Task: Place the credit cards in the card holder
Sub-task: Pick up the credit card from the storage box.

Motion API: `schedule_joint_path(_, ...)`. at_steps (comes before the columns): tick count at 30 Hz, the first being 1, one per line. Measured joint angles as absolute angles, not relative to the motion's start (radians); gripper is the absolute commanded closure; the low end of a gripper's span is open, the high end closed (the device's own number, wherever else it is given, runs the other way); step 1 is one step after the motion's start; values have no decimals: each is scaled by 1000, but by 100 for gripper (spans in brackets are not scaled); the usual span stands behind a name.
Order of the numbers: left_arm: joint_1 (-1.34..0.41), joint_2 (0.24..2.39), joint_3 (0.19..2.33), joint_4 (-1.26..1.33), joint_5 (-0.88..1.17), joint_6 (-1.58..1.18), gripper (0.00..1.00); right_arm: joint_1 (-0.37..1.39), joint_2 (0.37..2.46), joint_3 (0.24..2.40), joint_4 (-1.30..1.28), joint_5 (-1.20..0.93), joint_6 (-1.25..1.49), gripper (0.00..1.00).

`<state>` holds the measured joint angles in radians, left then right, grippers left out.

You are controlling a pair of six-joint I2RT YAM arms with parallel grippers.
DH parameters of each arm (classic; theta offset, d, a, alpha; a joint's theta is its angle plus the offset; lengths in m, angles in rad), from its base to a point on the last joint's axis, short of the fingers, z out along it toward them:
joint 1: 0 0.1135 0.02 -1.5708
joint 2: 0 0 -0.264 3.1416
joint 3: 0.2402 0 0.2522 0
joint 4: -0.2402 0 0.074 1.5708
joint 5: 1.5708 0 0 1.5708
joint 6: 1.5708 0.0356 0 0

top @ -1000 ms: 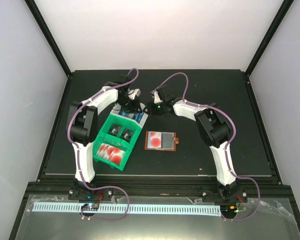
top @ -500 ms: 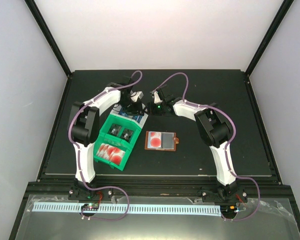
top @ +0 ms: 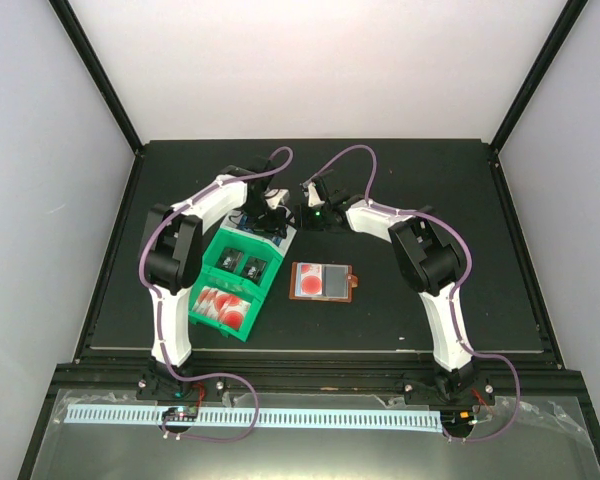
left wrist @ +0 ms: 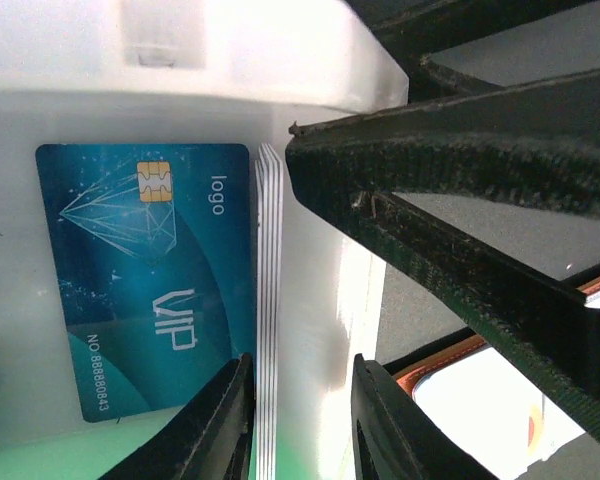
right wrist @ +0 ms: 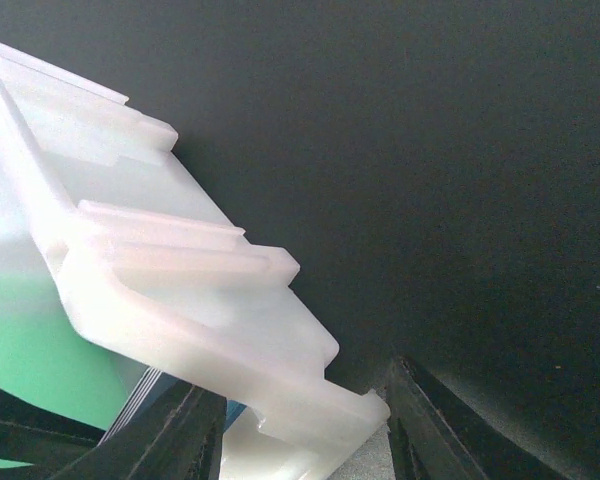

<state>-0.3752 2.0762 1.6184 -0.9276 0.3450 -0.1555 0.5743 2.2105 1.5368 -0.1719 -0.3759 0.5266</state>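
Note:
My left gripper needs to tip apart the upright blue cards, which stand flush together between its fingers, and pinch a single card's edge (left wrist: 266, 345) before it lifts.
The credit cards lie in a green-and-white tray (top: 202, 290): red-and-white ones (top: 223, 305) at the near end, black ones (top: 240, 265) in the middle, blue ones (left wrist: 150, 280) at the far end. My left gripper (top: 272, 215) reaches into the blue compartment, open. Its fingers (left wrist: 302, 375) straddle the edges of the blue stack (left wrist: 268, 300) and the white tray wall (left wrist: 320, 250). My right gripper (top: 302, 215) is shut on the tray's far white corner (right wrist: 310, 400). The brown card holder (top: 325, 281) lies open right of the tray, a red card in one pocket.
The right gripper's dark padded fingers (left wrist: 450, 170) sit close beside my left fingers, one inside and one outside the tray wall. The card holder's brown edge (left wrist: 440, 362) shows behind them. Black mat (top: 430, 180) surrounds everything, bounded by a raised frame.
My left gripper has shifted a little to the right over the blue compartment and its jaws have widened slightly. The right arm, tray and card holder have not moved.

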Motion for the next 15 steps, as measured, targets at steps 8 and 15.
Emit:
schedule_joint_path(8, -377, 2076, 1645, -979, 337, -141, 81, 574, 2210, 1537, -172, -370, 530, 55)
schedule_joint_path(15, -377, 2076, 1666, -1007, 337, -130, 88, 574, 2210, 1537, -171, -368, 530, 55)
